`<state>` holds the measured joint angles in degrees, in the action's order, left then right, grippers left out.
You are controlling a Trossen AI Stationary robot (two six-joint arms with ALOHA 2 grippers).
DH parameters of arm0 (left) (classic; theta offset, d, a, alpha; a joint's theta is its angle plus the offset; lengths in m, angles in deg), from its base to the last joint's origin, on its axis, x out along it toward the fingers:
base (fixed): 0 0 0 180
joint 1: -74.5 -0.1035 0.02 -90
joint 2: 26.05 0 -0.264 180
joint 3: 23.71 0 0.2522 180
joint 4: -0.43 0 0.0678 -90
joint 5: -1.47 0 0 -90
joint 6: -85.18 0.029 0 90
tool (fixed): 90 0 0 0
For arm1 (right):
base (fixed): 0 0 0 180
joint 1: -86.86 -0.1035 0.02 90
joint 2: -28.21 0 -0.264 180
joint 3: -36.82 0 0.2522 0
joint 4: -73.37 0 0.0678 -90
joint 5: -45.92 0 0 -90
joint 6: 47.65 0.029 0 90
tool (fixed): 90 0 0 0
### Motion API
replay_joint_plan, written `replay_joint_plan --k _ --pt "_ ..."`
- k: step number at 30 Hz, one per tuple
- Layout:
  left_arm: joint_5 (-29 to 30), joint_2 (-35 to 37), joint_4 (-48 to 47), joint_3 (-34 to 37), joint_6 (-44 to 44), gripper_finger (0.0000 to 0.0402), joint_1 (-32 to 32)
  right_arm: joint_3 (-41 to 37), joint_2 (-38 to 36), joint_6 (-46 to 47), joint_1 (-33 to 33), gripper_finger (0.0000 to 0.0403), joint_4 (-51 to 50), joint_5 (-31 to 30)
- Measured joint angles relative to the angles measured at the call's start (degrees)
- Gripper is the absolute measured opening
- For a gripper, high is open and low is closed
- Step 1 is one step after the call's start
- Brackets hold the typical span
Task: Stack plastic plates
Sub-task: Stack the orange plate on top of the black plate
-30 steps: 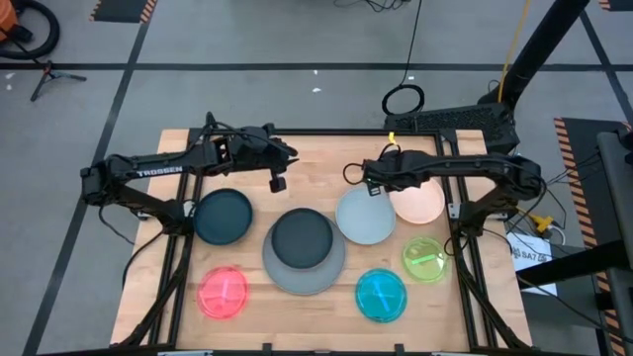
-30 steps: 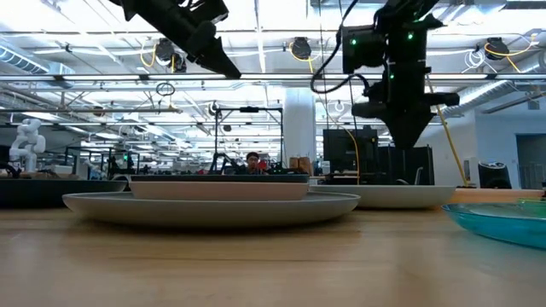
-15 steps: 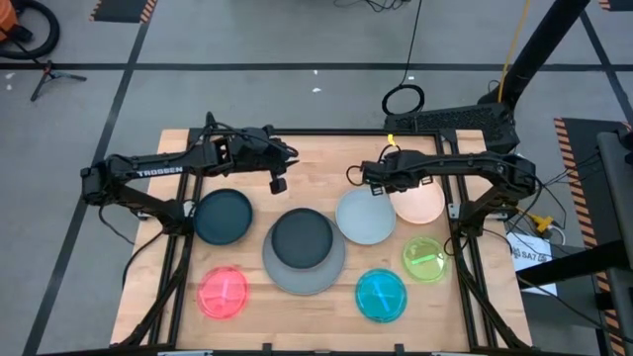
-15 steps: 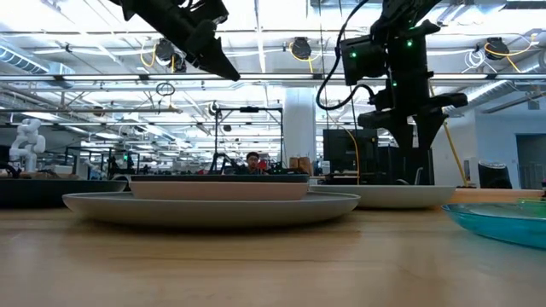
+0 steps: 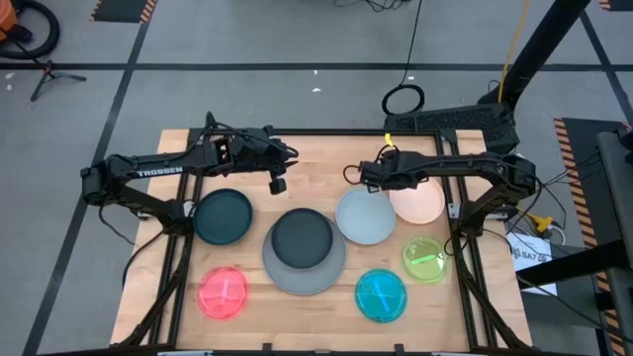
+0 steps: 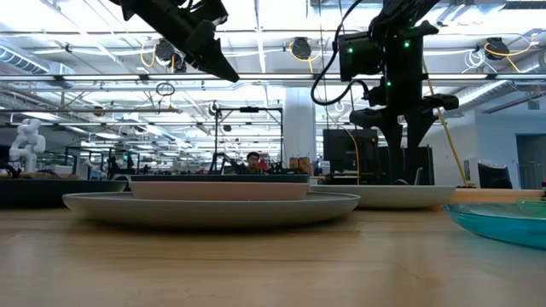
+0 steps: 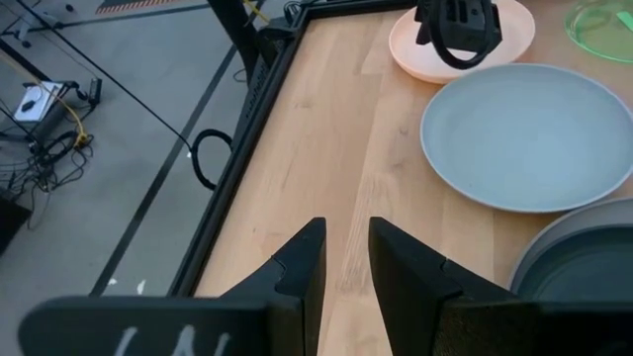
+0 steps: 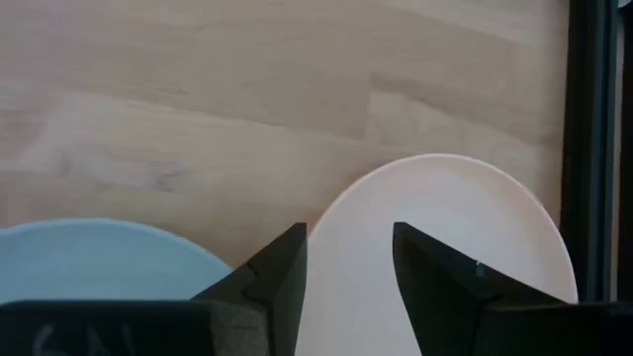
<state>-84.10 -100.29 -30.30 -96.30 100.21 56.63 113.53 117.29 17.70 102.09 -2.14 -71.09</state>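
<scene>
Next, my right gripper grabs the peach-pink plate by its rim (image 5: 392, 193) (image 8: 318, 222), on the side facing the pale blue plate.
My right gripper (image 5: 371, 184) (image 8: 348, 267) hovers open over the far rim of the peach-pink plate (image 5: 420, 203) (image 8: 445, 247), next to the pale blue plate (image 5: 366, 218) (image 8: 99, 259). My left gripper (image 5: 279, 184) (image 7: 346, 262) hangs high above bare wood with a narrow gap between its fingers, far of the large grey plate (image 5: 297, 275). A dark teal plate (image 5: 302, 238) rests on another peach-pink plate, stacked on that grey one. The other dark teal plate (image 5: 223, 217) lies to the left. Red (image 5: 224, 294), cyan (image 5: 381, 296) and green (image 5: 425, 260) plates lie along the near side.
The plates fill most of the table's middle and near half. Bare wood (image 5: 316, 163) shows along the far edge between the two arms. A black frame rail (image 8: 588, 138) runs close beside the peach-pink plate. People sit far off in the room beyond the table (image 6: 252, 159).
My right gripper has come down a little toward the peach-pink and pale blue plates and has turned slightly about its wrist. The plates lie as before.
</scene>
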Motion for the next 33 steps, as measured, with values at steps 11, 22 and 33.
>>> replay_joint_plan --k 11,22,33 --pt "0.0 0.0 -0.2 0.0 0.0 0.0088 0.0 0.0 0.0 -4.7 0.0 0.0146 1.8 0.0" --pt "0.0 0.0 -1.1 0.0 -0.2 0.0088 0.0 0.0 0.0 -26.5 -0.9 0.0146 11.0 4.7" --pt "0.0 0.0 -1.8 0.0 -1.2 0.0088 0.0 0.0 0.0 -28.8 -1.1 0.0146 16.1 4.7"
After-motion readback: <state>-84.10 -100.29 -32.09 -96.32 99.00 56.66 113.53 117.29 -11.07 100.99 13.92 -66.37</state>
